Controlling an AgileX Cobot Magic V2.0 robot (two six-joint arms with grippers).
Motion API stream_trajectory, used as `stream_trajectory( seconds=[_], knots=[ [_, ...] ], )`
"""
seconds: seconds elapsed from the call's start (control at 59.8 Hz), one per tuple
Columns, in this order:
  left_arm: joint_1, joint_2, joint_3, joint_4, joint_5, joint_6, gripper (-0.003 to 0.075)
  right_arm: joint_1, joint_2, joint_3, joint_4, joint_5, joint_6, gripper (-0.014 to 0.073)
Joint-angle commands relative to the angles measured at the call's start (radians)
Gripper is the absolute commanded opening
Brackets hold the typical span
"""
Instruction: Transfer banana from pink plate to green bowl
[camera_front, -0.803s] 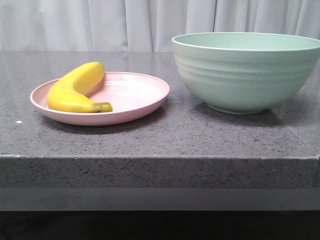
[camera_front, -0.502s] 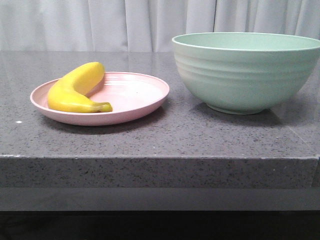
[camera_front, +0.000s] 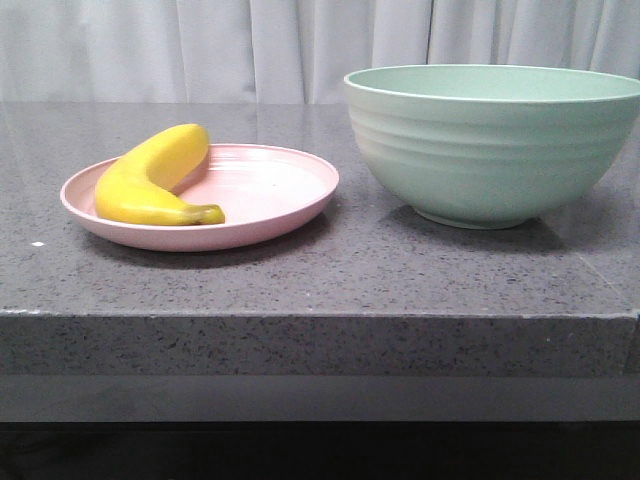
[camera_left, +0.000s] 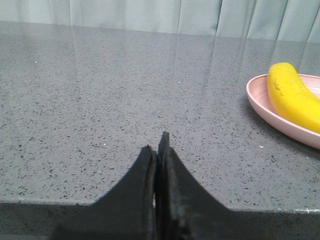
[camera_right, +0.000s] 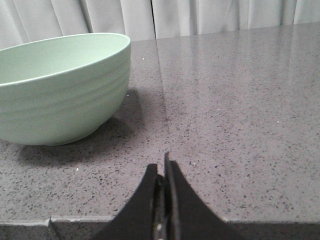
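Note:
My left gripper will move to the banana on the pink plate next and close around the banana's middle (camera_front: 150, 170) (camera_left: 291, 97).
The banana (camera_front: 150, 178) lies on the left half of the pink plate (camera_front: 270, 190), stem tip toward the front. The green bowl (camera_front: 490, 140) stands to the plate's right and looks empty from this low angle. No gripper shows in the front view. My left gripper (camera_left: 157, 147) is shut and empty at the table's front edge, left of the plate (camera_left: 265, 102) and banana (camera_left: 292, 95). My right gripper (camera_right: 162, 167) is shut and empty at the front edge, to the right of the bowl (camera_right: 60, 85).
The grey speckled stone table (camera_front: 320, 270) has a thick front edge. White curtains (camera_front: 300, 45) hang behind it.

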Motion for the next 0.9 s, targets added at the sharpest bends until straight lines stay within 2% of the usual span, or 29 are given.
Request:
stream_trajectory(
  seconds=[0.0,0.736,0.886],
  knots=[
    [0.001,-0.018,0.003,-0.010,-0.088,-0.006,-0.0020,-0.002,-0.023,0.001,-0.011,-0.073,0.000,-0.0060],
    [0.001,-0.018,-0.001,-0.010,-0.115,-0.006,-0.0020,-0.002,-0.023,-0.003,-0.011,-0.088,0.000,-0.0060],
    [0.001,-0.016,-0.066,-0.010,-0.137,-0.006,-0.0020,-0.003,-0.019,-0.085,-0.012,-0.007,-0.006,-0.0060]
  ],
)
